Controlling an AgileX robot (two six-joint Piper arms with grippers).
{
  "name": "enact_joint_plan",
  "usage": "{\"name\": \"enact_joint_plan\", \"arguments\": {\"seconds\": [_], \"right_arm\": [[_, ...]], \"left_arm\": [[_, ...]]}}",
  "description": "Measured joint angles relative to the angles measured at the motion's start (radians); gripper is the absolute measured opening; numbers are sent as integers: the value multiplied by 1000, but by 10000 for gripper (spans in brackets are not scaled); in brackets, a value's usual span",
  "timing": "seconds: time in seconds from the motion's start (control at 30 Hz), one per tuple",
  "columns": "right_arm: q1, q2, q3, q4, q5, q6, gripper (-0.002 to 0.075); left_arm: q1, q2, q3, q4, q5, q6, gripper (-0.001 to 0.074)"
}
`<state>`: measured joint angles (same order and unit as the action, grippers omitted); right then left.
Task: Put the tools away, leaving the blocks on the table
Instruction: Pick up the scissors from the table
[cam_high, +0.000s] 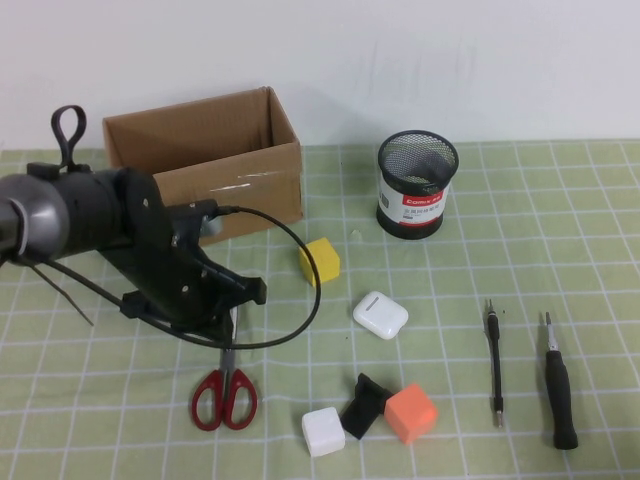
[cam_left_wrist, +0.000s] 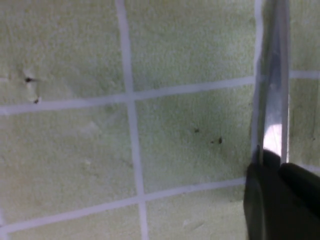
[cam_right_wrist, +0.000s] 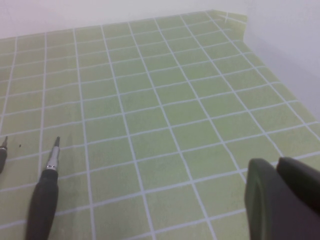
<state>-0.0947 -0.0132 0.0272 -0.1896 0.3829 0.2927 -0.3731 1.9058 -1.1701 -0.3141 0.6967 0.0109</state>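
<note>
My left gripper is shut above the scissors' slim blades ahead of the pivot, so it must open, move toward the red handles and grip around the pivot (cam_high: 228, 357) before lifting.
Red-handled scissors (cam_high: 225, 398) lie on the green grid table (cam_high: 120, 420) near the front left. My left gripper (cam_high: 229, 326) is down over their blades and shut above them. In the left wrist view the steel blade (cam_left_wrist: 275, 100) runs out from beneath the closed fingers (cam_left_wrist: 260, 200). A thin black screwdriver (cam_high: 494, 365) and a thicker black-handled screwdriver (cam_high: 559, 385) lie at the right. The yellow (cam_high: 320, 260), white (cam_high: 323, 431) and orange (cam_high: 411, 412) blocks and a black angular piece (cam_high: 364, 405) sit mid-table. My right gripper (cam_right_wrist: 276, 167) is shut on nothing, hovering beyond the thick screwdriver (cam_right_wrist: 42, 205).
An open cardboard box (cam_high: 205, 165) stands at the back left, just behind my left arm. A black mesh cup (cam_high: 417, 185) stands at the back centre. A white earbud case (cam_high: 380, 314) lies between the yellow block and the thin screwdriver.
</note>
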Motion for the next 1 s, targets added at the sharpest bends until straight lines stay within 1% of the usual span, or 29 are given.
{"name": "enact_joint_plan", "arguments": {"seconds": [0.2, 0.33, 0.5, 0.57, 0.6, 0.67, 0.73, 0.8, 0.87, 1.0], "right_arm": [[0, 0, 0, 0, 0, 0, -11], [0, 0, 0, 0, 0, 0, -11], [0, 0, 0, 0, 0, 0, -11], [0, 0, 0, 0, 0, 0, -11], [0, 0, 0, 0, 0, 0, -11], [0, 0, 0, 0, 0, 0, -11], [0, 0, 0, 0, 0, 0, -11], [0, 0, 0, 0, 0, 0, -11], [0, 0, 0, 0, 0, 0, -11], [0, 0, 0, 0, 0, 0, -11]], "left_arm": [[-2, -69, 11, 134, -6, -127, 0], [-2, -106, 11, 147, -8, -181, 0], [-2, -105, 11, 147, -8, -179, 6], [-6, -105, 11, 147, -8, -168, 36], [-8, -105, 11, 145, -10, -166, 67], [-17, -105, 11, 134, -10, -162, 152], [-34, -105, 11, 129, -10, -162, 259], [-49, -105, 11, 126, -10, -164, 321], [-63, -105, 11, 126, -10, -181, 340], [-81, -88, 11, 169, -10, -261, 340]]}}
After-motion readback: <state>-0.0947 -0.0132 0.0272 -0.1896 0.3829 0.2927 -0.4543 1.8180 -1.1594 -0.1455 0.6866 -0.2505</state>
